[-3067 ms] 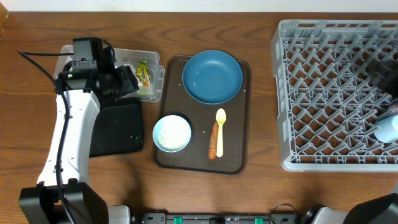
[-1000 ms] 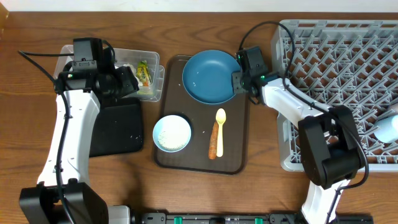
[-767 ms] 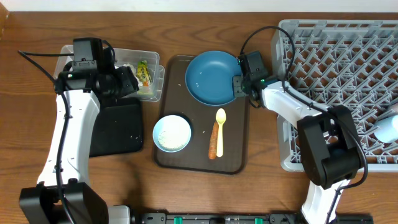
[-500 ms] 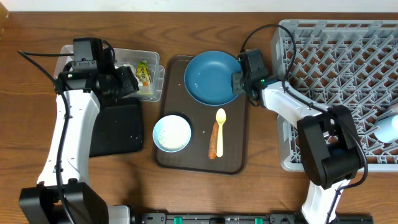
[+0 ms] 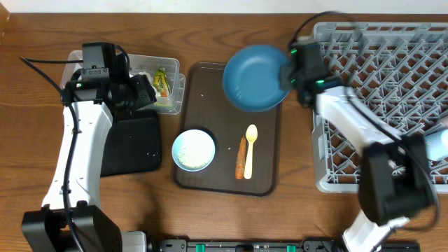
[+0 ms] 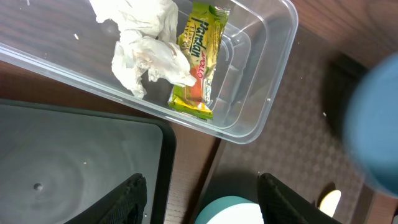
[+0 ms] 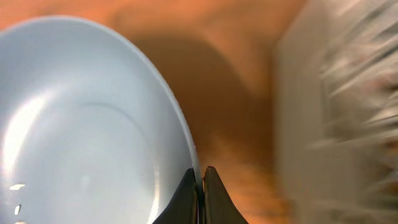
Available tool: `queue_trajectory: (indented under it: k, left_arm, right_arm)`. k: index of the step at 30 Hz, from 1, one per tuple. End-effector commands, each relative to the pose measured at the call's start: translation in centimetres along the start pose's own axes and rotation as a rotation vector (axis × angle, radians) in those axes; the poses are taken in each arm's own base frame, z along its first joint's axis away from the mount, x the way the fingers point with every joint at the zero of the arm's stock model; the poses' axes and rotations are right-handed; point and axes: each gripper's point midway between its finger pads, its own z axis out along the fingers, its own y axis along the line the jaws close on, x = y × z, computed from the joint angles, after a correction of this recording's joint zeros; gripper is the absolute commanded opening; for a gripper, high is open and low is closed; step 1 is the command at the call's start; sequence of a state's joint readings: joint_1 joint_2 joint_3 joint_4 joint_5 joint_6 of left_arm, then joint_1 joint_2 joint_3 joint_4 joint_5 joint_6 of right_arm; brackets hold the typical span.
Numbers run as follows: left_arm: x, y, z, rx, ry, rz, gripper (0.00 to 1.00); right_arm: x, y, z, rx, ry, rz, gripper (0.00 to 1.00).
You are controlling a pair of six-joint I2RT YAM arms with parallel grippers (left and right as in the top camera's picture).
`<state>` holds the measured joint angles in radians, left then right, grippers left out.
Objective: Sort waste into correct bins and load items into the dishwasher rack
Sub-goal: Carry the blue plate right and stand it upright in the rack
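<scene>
The robot's right gripper will release the dark blue plate between pegs at the far end of the grey dishwasher rack (image 5: pixel 437 71).
The dark blue plate (image 5: pixel 256 77) hangs tilted above the far end of the brown tray, blurred by motion. My right gripper (image 5: pixel 289 73) is shut on its right rim, and the right wrist view shows that rim (image 7: pixel 186 143) pinched between the closed fingertips (image 7: pixel 200 185). The grey dishwasher rack (image 5: pixel 378 105) lies just right of it. My left gripper (image 6: pixel 205 208) stands open and empty over the black bin's (image 6: pixel 74 162) edge, beside the clear tub (image 6: pixel 273 93) holding white tissues (image 6: pixel 146 43) and a green-yellow wrapper (image 6: pixel 202 56).
On the brown tray (image 5: pixel 227 178) are a white bowl (image 5: pixel 194 150), a pale yellow spoon (image 5: pixel 250 138) and an orange carrot piece (image 5: pixel 241 158). A light blue cup (image 5: pixel 437 144) lies at the rack's right edge. The black bin (image 5: pixel 129 143) sits left of the tray.
My right gripper has closed on the plate's rim and lifted it up and to the right, off the tray toward the rack. The left arm has not moved.
</scene>
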<state>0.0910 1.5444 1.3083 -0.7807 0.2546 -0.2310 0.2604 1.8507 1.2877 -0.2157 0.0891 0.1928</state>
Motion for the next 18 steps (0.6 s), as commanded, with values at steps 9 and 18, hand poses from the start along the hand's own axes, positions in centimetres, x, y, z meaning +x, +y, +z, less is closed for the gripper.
queue_trajectory:
  k: [9, 18]
  left_arm:
    - [-0.3, 0.2, -0.2, -0.012, -0.010, 0.008, 0.59]
    - [-0.3, 0.2, -0.2, -0.012, -0.010, 0.008, 0.59]
  right_arm:
    - [-12.4, -9.9, -14.0, 0.210, -0.387, -0.071, 0.01]
    - [-13.5, -24.4, -22.0, 0.878, -0.372, -0.183, 0.01]
